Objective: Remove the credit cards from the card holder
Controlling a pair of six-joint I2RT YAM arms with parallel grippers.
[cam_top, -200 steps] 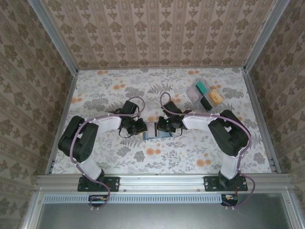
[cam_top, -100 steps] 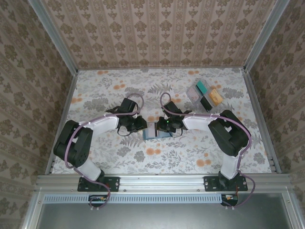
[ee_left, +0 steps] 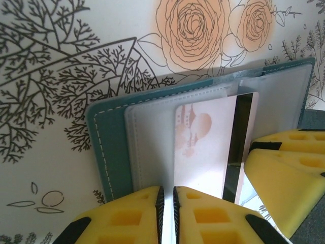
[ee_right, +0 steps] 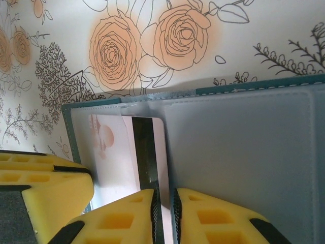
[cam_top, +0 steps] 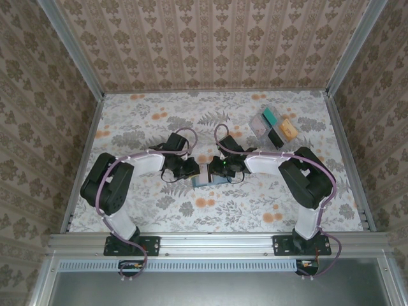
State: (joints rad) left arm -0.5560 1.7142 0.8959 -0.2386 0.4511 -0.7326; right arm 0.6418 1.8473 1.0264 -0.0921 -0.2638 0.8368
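Note:
The card's striped end pokes out flat, so next my right gripper opens, pinches its free edge point(ee_right: 164, 168) and lifts it from the clear sleeve.
The slate-blue card holder point(cam_top: 205, 182) lies open on the flowered table between both grippers. In the left wrist view its stitched panel point(ee_left: 109, 137) carries a clear sleeve. A pale card point(ee_left: 205, 147) with a black stripe sits half under that sleeve. My left gripper point(ee_left: 168, 189) point(cam_top: 193, 169) is slightly open, its tips down at the card's left edge. My right gripper point(ee_right: 166, 192) point(cam_top: 215, 169) is slightly open too, tips at the card's point(ee_right: 114, 157) right edge beside the holder's other panel point(ee_right: 244, 142). The pale card's right edge sits between my right gripper's pads.
Loose cards lie at the back right: teal point(cam_top: 270, 116), grey point(cam_top: 258, 124), orange point(cam_top: 289, 129) and a dark one point(cam_top: 275, 138). Patterned walls and metal rails close in the table on three sides. The two grippers stand almost touching over the holder.
My left gripper has edged right, onto the holder, and now covers more of the pale card. The right arm and the holder have stayed put.

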